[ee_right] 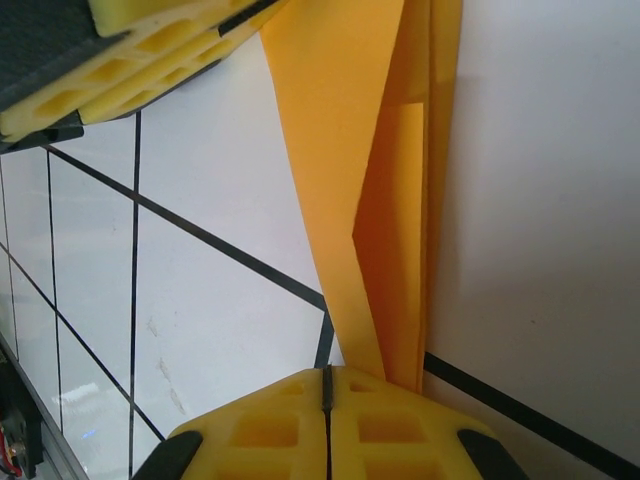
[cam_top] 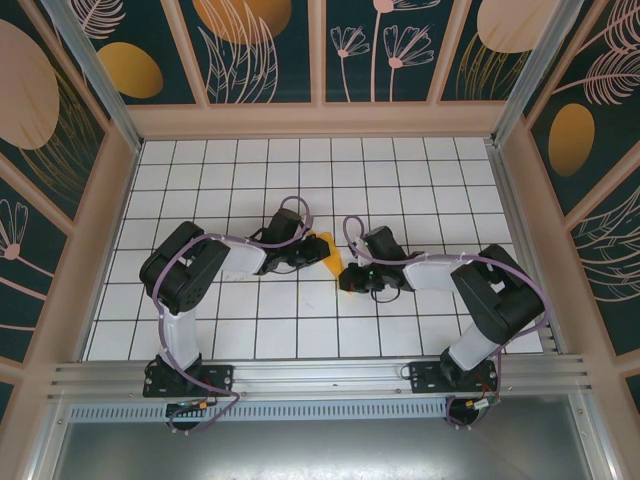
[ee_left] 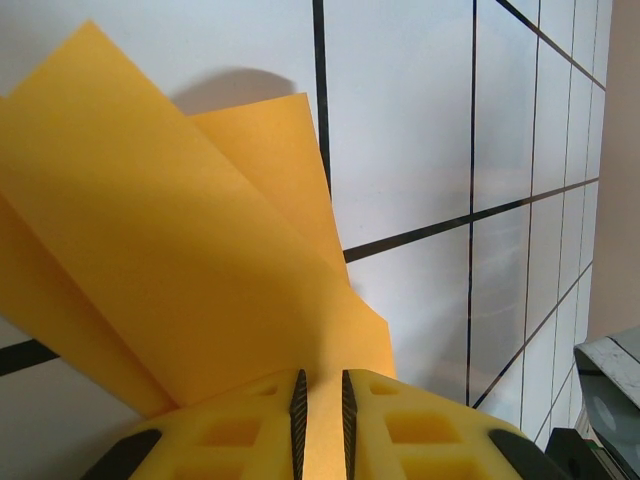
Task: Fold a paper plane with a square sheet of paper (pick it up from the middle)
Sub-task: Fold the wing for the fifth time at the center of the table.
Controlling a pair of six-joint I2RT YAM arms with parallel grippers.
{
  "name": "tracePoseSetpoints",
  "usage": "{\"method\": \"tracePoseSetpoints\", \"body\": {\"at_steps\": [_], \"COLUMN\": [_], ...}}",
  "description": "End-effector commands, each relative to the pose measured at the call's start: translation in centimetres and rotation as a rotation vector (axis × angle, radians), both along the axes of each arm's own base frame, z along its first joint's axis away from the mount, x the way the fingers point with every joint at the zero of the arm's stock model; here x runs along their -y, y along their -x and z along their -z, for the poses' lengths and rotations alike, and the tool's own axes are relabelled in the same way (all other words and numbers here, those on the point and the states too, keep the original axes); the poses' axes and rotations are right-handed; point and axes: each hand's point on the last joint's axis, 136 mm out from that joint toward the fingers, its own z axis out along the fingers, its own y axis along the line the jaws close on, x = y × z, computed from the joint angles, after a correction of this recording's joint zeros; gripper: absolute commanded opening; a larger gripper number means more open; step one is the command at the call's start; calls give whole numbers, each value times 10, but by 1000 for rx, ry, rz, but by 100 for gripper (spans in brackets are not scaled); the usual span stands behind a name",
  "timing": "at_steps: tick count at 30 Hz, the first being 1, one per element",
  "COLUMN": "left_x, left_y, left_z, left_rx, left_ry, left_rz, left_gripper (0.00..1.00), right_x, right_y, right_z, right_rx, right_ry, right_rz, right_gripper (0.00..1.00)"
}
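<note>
My right gripper's shut fingers are beside the paper's near end, which runs under one finger, so that gripper should open and close on that near end (ee_right: 396, 350).
The square sheet of paper (cam_top: 322, 250), orange-yellow, is folded into long narrow layers and lies mid-table between the two arms. My left gripper (cam_top: 305, 258) is shut on it. In the left wrist view the folded paper (ee_left: 200, 250) fans out ahead and a strip of it runs between the nearly closed jaws of the left gripper (ee_left: 321, 378). My right gripper (cam_top: 348, 278) sits at the paper's near end. In the right wrist view the right gripper (ee_right: 326, 372) has its jaws pressed together with nothing between them. The paper (ee_right: 390, 200) passes under its right finger (ee_right: 400, 420). The left gripper's fingers (ee_right: 150, 60) show at top left.
The white grid-tiled table (cam_top: 400, 180) has open tiles to the back and on both sides of the arms. Patterned walls (cam_top: 330, 50) close in three sides. An aluminium rail (cam_top: 320, 375) carrying the arm bases runs along the near edge.
</note>
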Motion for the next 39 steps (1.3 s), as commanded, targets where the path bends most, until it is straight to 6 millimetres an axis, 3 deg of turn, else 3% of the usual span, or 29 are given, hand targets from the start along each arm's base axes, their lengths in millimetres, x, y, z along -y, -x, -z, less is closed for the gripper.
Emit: {"method": "tracePoseSetpoints", "body": {"at_steps": [1, 6, 11, 14, 18, 28, 34, 39], "left_x": [-37, -37, -37, -36, -36, -36, -36, -36], "left_y": [28, 28, 28, 27, 27, 28, 28, 28], "left_z": [83, 83, 82, 81, 81, 80, 80, 81], "left_rx": [-145, -146, -143, -142, -142, -143, -143, -143], "left_ry": [-237, -238, -240, -236, -235, -234, -234, -237], "left_rz": [-26, -28, -27, -27, -25, -23, -23, -23], "left_gripper": [21, 21, 21, 21, 21, 21, 21, 21], "right_x": [8, 8, 4, 13, 21, 9, 9, 8], "right_y": [5, 5, -7, -16, -17, -13, -11, -8], "right_z": [9, 5, -27, -33, -26, 0, 10, 8], "right_rx": [-33, -32, 57, 117, 132, 143, 147, 148], "right_ry": [7, -1, -39, 9, 79, 255, 324, 314], "right_rz": [22, 22, 34, 71, 82, 14, 2, -5], "right_gripper": [8, 9, 23, 32, 38, 39, 39, 32]}}
